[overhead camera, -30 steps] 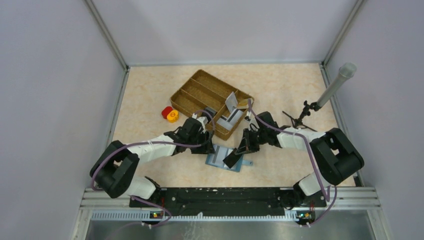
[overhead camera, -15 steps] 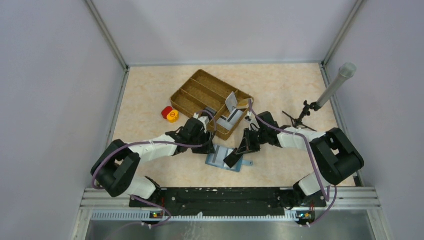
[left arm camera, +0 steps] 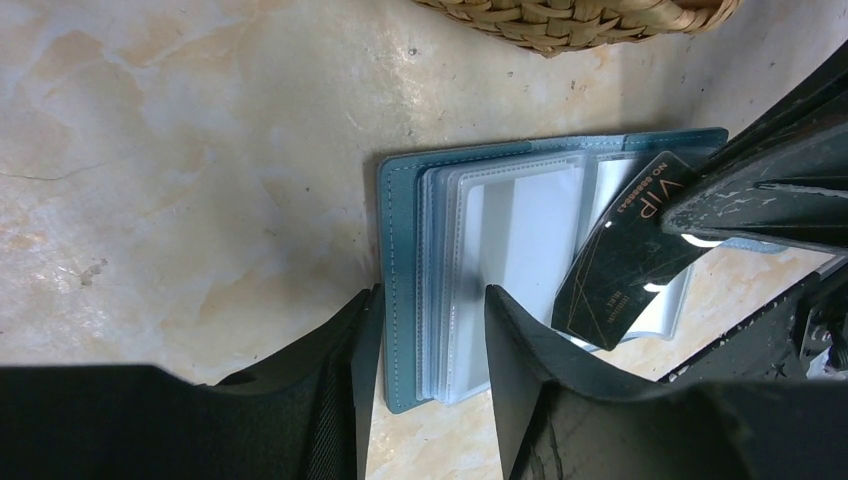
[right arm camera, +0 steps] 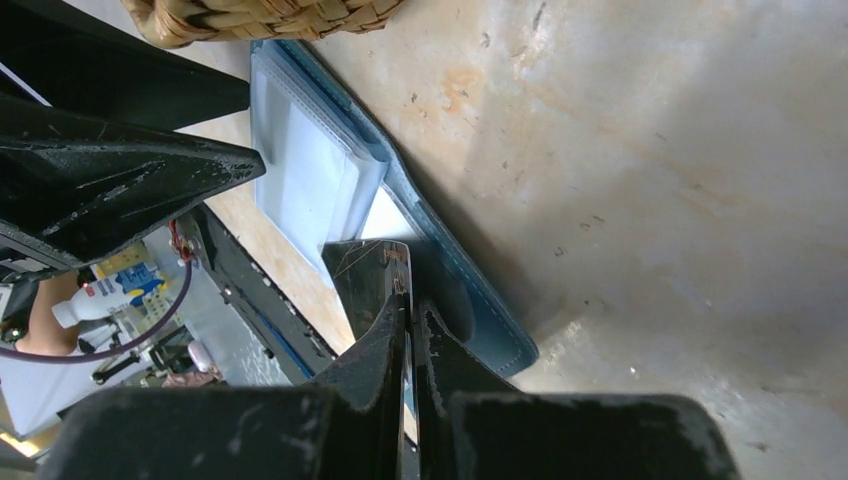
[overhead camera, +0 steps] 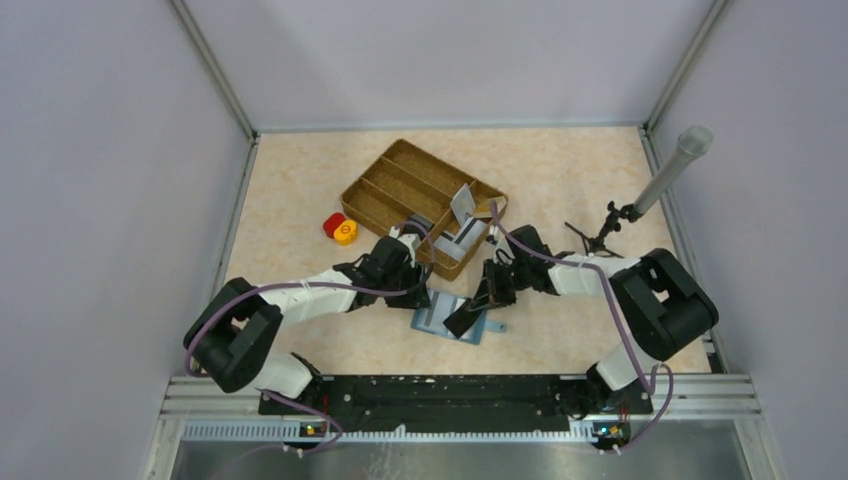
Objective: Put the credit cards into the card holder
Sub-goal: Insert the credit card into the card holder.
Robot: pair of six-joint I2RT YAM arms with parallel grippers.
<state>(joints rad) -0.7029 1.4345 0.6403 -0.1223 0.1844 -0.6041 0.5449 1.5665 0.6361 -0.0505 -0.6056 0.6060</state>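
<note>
The black credit card is slanting in my right gripper, held by its end, so I need to put it down and grip the card's long edge [left arm camera: 657, 302] away from the sleeves.
The card holder [overhead camera: 436, 316] lies open on the table, teal cover down, clear sleeves [left arm camera: 510, 240] up. My left gripper [left arm camera: 430, 300] is open, its jaws astride the holder's left edge: one finger outside the cover, the other on the sleeves. My right gripper [right arm camera: 410, 305] is shut on a black credit card [right arm camera: 370, 270] with gold "VIP" lettering [left arm camera: 625, 255], held tilted over the holder's right half with its lower corner at the sleeves. More credit cards [overhead camera: 463, 205], grey and tan, stand in the woven tray.
The brown woven divided tray [overhead camera: 400, 185] sits just behind the holder and both grippers. Red and yellow round pieces [overhead camera: 340, 228] lie left of the tray. A small stand with a grey tube [overhead camera: 665, 175] is at the right wall.
My left jaws have narrowed a little around the holder's edge. The right gripper with the black card has edged slightly left over the holder.
</note>
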